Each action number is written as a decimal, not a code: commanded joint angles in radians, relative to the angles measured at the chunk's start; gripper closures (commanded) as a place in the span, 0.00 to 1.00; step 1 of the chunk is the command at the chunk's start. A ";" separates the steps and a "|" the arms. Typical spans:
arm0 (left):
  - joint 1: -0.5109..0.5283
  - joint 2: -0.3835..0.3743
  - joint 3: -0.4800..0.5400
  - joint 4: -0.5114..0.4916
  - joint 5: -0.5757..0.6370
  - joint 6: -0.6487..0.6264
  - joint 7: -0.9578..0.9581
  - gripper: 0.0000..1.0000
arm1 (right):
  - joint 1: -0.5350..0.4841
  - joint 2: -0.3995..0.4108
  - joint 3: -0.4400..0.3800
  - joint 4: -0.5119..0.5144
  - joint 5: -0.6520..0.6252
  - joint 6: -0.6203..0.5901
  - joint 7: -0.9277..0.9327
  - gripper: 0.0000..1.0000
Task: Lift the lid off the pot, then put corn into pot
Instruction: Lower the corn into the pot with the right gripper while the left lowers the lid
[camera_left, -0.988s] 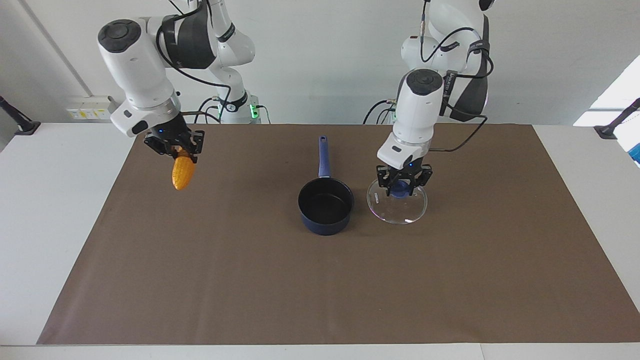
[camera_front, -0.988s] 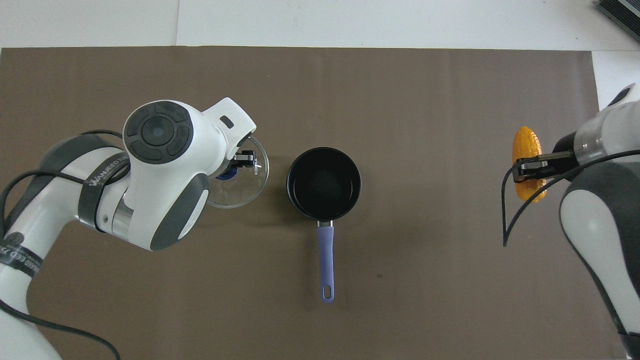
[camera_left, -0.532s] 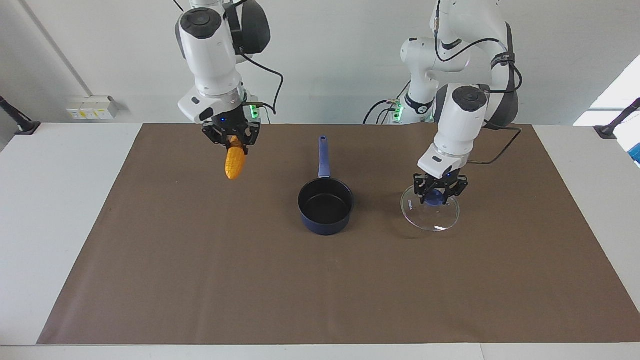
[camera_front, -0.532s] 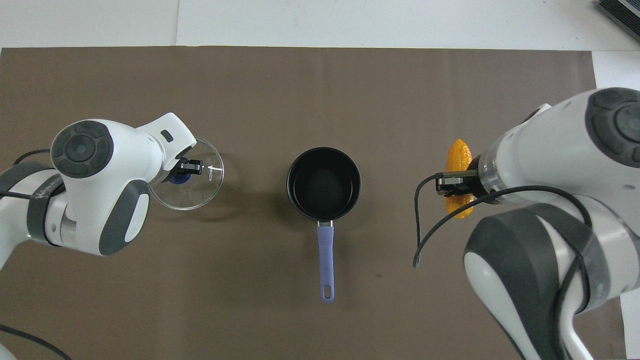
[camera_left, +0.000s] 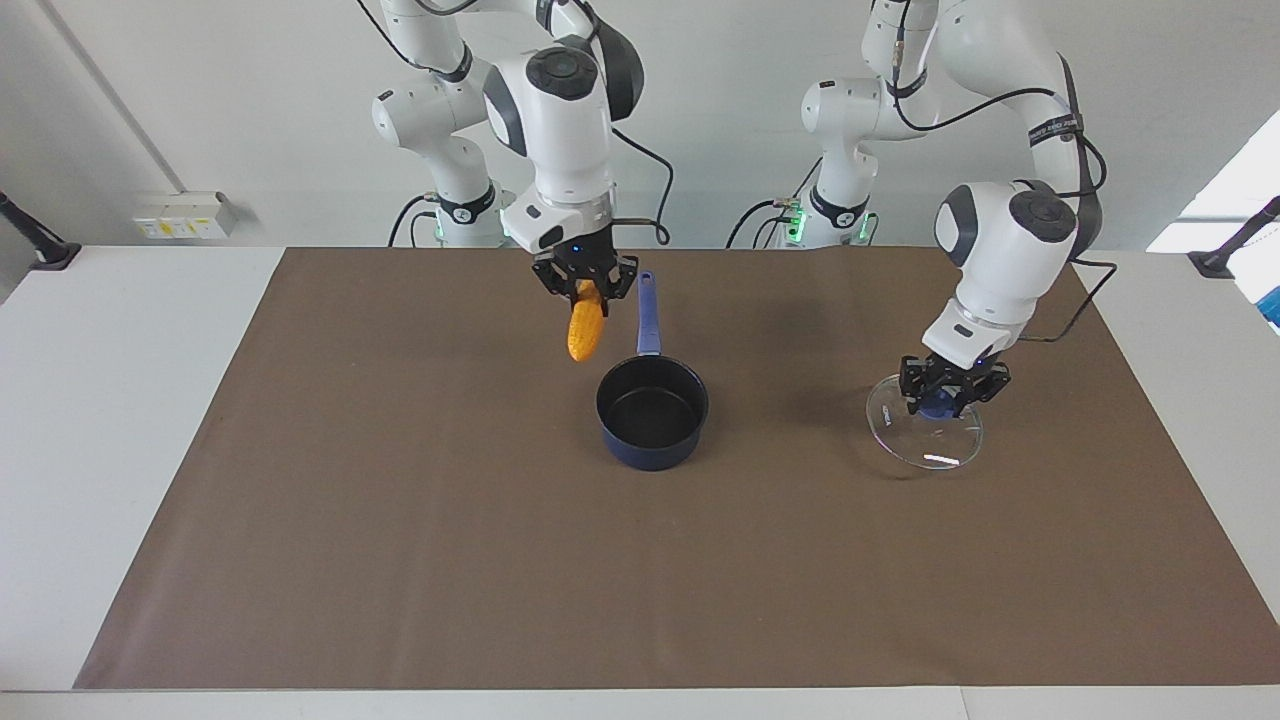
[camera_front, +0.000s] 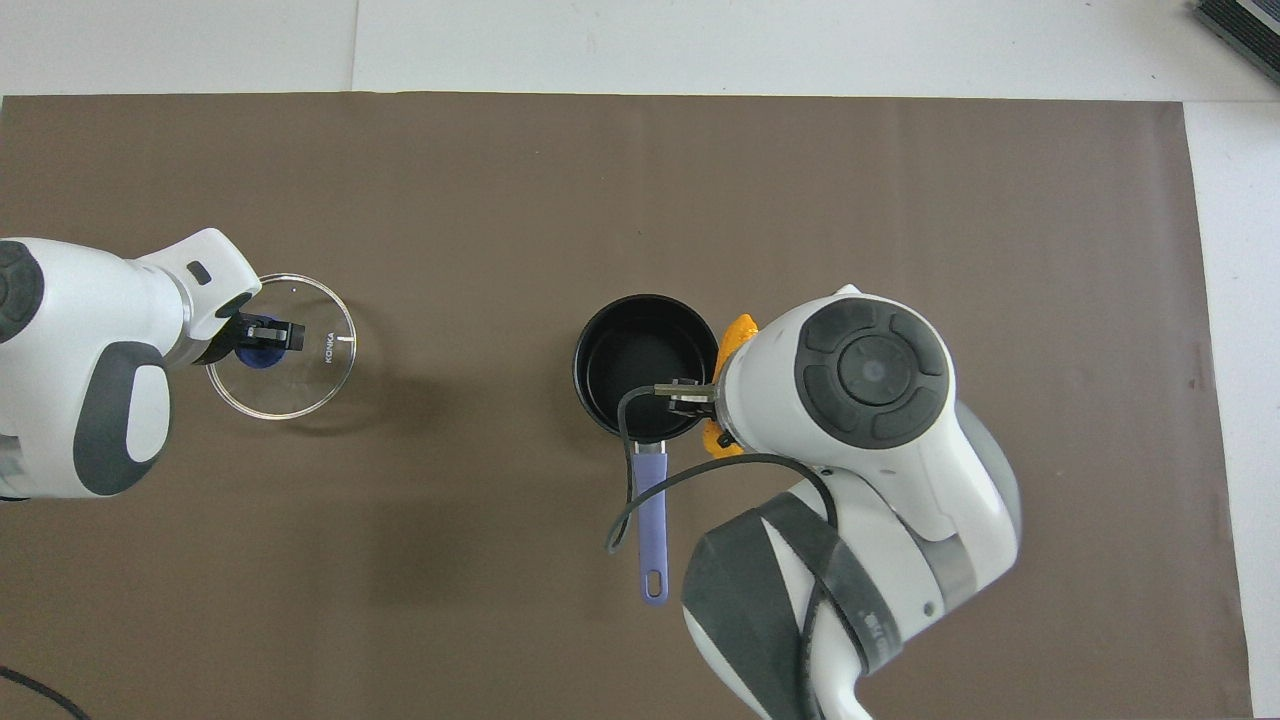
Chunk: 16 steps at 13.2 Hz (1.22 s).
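The robot's left gripper should release the glass lid on the bare brown mat (camera_front: 263, 354) just under it, level with the navy pot. The lid is now held low over the mat.
The navy pot (camera_left: 652, 415) (camera_front: 647, 365) stands open mid-mat, its handle (camera_left: 647, 314) pointing toward the robots. My right gripper (camera_left: 586, 283) is shut on the orange-yellow corn (camera_left: 585, 331), which hangs in the air beside the pot's handle, close to the rim; in the overhead view only a sliver of the corn (camera_front: 739, 330) shows past the arm. My left gripper (camera_left: 953, 393) (camera_front: 262, 335) is shut on the blue knob of the glass lid (camera_left: 925, 432) (camera_front: 290, 370), held low over the mat toward the left arm's end.
A brown mat (camera_left: 400, 560) covers most of the white table (camera_left: 100, 400). The right arm's wrist and cable (camera_front: 640, 480) hang over the pot's handle in the overhead view.
My right gripper carried the corn from the right arm's end of the table to just beside the pot. My left gripper carried the lid away from the pot toward the left arm's end.
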<state>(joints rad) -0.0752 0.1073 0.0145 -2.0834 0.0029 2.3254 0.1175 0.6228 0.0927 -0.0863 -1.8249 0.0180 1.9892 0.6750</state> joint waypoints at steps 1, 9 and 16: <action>0.058 0.011 -0.011 -0.015 -0.035 0.048 0.079 1.00 | -0.002 0.071 0.008 0.010 0.086 0.109 0.020 1.00; 0.104 0.106 -0.008 0.028 -0.092 0.048 0.264 1.00 | 0.035 0.188 0.028 -0.046 0.117 0.250 -0.011 1.00; 0.089 0.098 -0.008 0.037 -0.089 0.017 0.254 0.00 | 0.017 0.216 0.027 -0.038 0.117 0.255 -0.075 1.00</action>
<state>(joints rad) 0.0174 0.2135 0.0103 -2.0630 -0.0745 2.3621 0.3572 0.6597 0.2928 -0.0642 -1.8748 0.1081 2.2233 0.6542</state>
